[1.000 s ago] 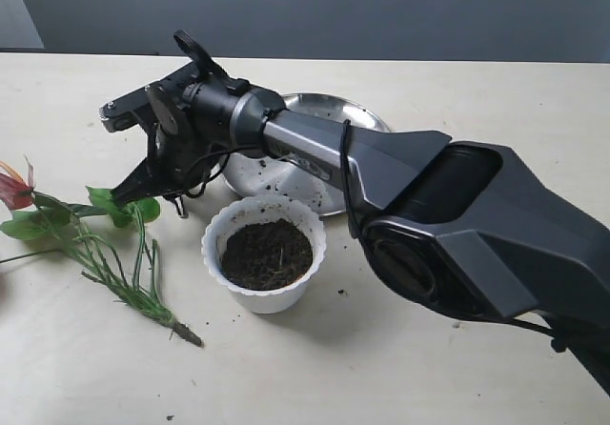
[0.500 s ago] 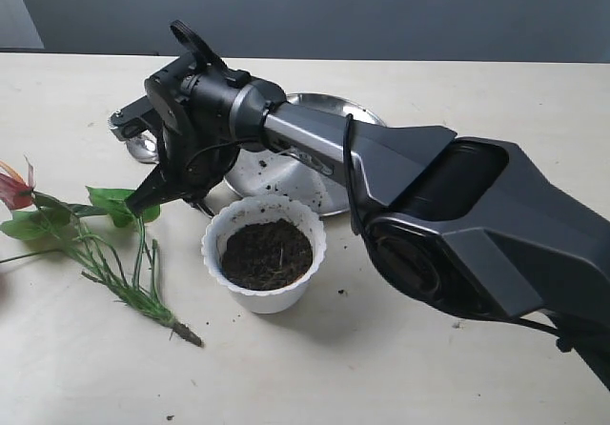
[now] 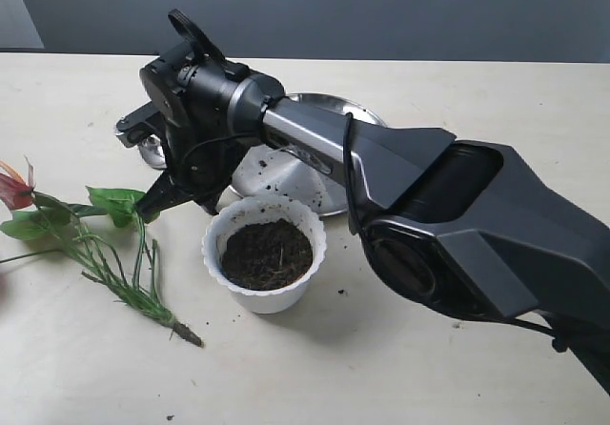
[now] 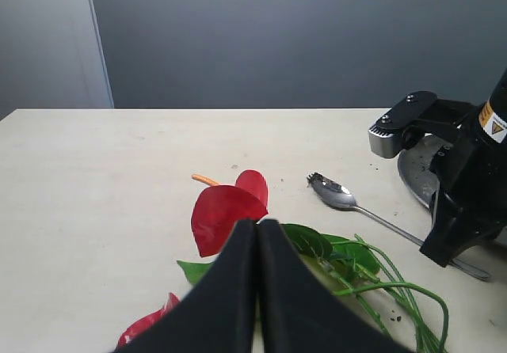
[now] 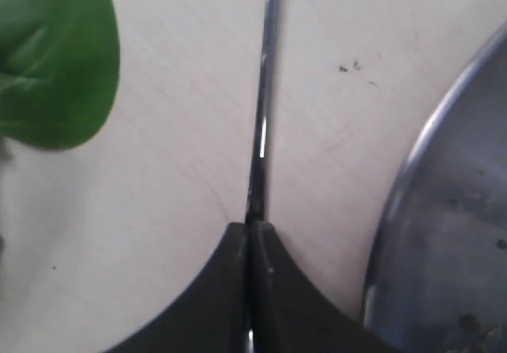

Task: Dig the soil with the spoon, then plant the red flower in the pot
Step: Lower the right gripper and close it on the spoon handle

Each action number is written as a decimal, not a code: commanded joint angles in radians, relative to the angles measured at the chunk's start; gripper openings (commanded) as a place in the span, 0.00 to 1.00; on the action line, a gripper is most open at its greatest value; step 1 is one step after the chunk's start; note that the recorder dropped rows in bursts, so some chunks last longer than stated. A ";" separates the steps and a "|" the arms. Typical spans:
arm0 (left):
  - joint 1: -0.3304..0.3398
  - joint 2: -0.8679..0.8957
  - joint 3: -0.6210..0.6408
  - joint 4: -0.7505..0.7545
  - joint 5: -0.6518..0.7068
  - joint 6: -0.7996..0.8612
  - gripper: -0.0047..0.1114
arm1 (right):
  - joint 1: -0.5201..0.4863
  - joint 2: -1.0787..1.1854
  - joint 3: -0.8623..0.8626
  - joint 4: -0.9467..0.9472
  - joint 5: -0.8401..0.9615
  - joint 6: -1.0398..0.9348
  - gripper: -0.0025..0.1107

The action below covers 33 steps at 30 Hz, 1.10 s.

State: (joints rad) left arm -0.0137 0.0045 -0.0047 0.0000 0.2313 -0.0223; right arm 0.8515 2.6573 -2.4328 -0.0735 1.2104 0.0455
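Observation:
The spoon's handle is in my right gripper far back from the spoon's bowl, so I should open and grip the handle closer to the spoon's bowl (image 4: pixel 377 218) before digging.
The white pot (image 3: pixel 215 227) holds dark soil (image 3: pixel 267 252) near the middle of the table. The red flower (image 3: pixel 57 220) lies on the table to its left, its red bloom (image 4: pixel 226 214) just beyond my left gripper (image 4: pixel 257 225), which is shut with nothing between its fingers. The spoon (image 4: pixel 331 191) lies low over the table between flower and plate. My right gripper (image 5: pixel 252 230) is shut on the spoon's thin handle (image 5: pixel 265 108). In the exterior view the right gripper (image 3: pixel 174 192) has reached across to the pot's left.
A round steel plate (image 3: pixel 286 182) with soil crumbs sits behind the pot, close beside the right gripper (image 4: pixel 447 254). A green leaf (image 5: pixel 51 60) lies near the spoon handle. The right arm spans the table's right half.
The right wrist has turned and shifted a little right, from over the flower's leaves toward the pot and plate. Flower and pot have not moved.

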 commanded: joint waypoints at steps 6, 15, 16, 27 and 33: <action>-0.008 -0.005 0.005 0.000 -0.006 0.001 0.05 | -0.003 -0.001 -0.006 -0.006 -0.032 -0.010 0.02; -0.008 -0.005 0.005 0.000 -0.006 0.001 0.05 | -0.003 -0.001 -0.006 0.016 -0.212 -0.032 0.31; -0.008 -0.005 0.005 0.000 -0.006 0.001 0.05 | -0.003 -0.001 -0.006 0.011 -0.221 -0.032 0.36; -0.008 -0.005 0.005 0.000 -0.006 0.001 0.05 | -0.003 0.016 -0.006 -0.006 -0.326 -0.034 0.24; -0.008 -0.005 0.005 0.000 -0.006 0.001 0.05 | -0.026 0.022 -0.006 -0.006 -0.328 -0.034 0.24</action>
State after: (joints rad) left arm -0.0137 0.0045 -0.0047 0.0000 0.2313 -0.0223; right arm 0.8457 2.6800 -2.4328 -0.0717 0.8927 0.0156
